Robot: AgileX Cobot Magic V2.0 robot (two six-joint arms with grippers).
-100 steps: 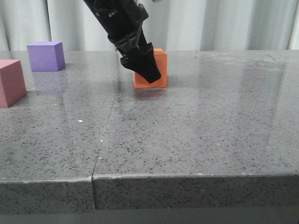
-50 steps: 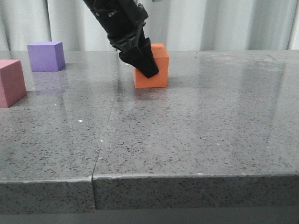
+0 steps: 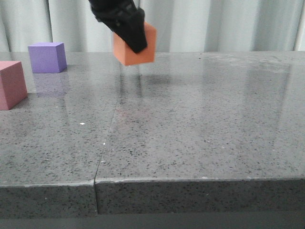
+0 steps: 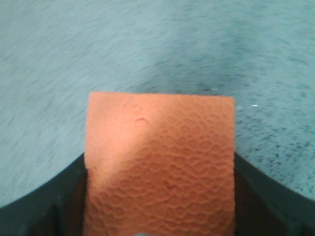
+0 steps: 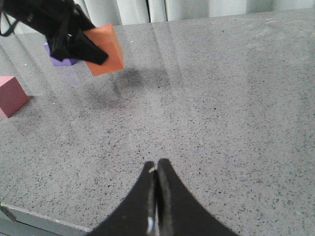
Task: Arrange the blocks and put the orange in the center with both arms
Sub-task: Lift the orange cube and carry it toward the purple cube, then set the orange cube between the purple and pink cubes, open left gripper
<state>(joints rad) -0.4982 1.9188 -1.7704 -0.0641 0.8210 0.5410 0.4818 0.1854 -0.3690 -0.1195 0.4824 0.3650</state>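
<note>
Next, I release the orange cube from my left gripper on the tabletop (image 3: 32, 79) between the purple cube and the pink-red cube. The orange cube is tilted in the air now.
My left gripper (image 3: 135, 44) is shut on the orange cube (image 3: 128, 51) and holds it tilted in the air above the tabletop; it also shows in the right wrist view (image 5: 109, 54). In the left wrist view the cube (image 4: 160, 167) fills the space between the black fingers (image 4: 47, 209). The purple cube (image 3: 46, 57) stands at the far left, and the pink-red cube (image 3: 10, 84) stands in front of it at the left edge. My right gripper (image 5: 156, 169) is shut and empty, high over the near part of the table; it does not show in the front view.
The speckled dark-grey stone tabletop (image 3: 200, 119) has a seam (image 3: 106, 143) running from the front edge toward the back. White curtains (image 3: 228, 24) hang behind the table. The table's front edge (image 3: 190, 183) is close to the camera.
The left gripper has lifted the orange cube off the table and carried it up and to the left. The purple and pink-red cubes have not moved.
</note>
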